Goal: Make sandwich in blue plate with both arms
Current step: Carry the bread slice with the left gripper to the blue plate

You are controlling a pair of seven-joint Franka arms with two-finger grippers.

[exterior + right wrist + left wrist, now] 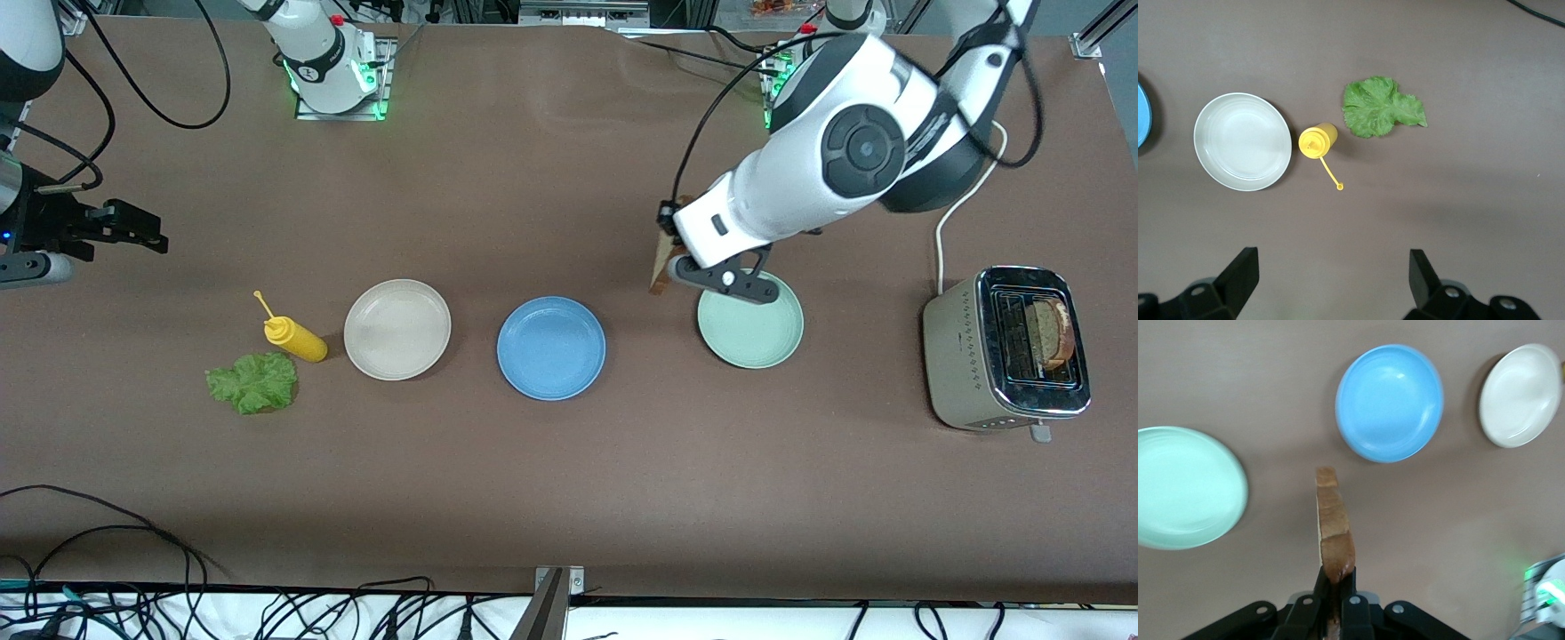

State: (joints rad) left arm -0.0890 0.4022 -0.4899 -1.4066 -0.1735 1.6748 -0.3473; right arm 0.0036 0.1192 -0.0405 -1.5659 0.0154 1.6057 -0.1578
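My left gripper is going to release the slice of brown bread so that it ends up lying flat on the middle of the blue plate (555,350) (1389,404). The slice is now in the air between the plates.
My left gripper (1336,577) is shut on a slice of brown bread (1331,523), held edge-on in the air over the table between the pale green plate (751,322) and the blue plate (551,348). The slice shows in the front view (662,262) beside the wrist. The blue plate (1390,403) holds nothing. A second bread slice (1053,333) stands in the toaster (1009,351). The green lettuce leaf (253,382) lies on the table at the right arm's end, also in the right wrist view (1379,107). My right gripper (1331,270) is open and empty, high over that end.
A beige plate (397,329) sits between the blue plate and a yellow mustard bottle (293,338). The toaster's white cord (944,231) runs back toward the left arm's base. Cables lie along the table's front edge.
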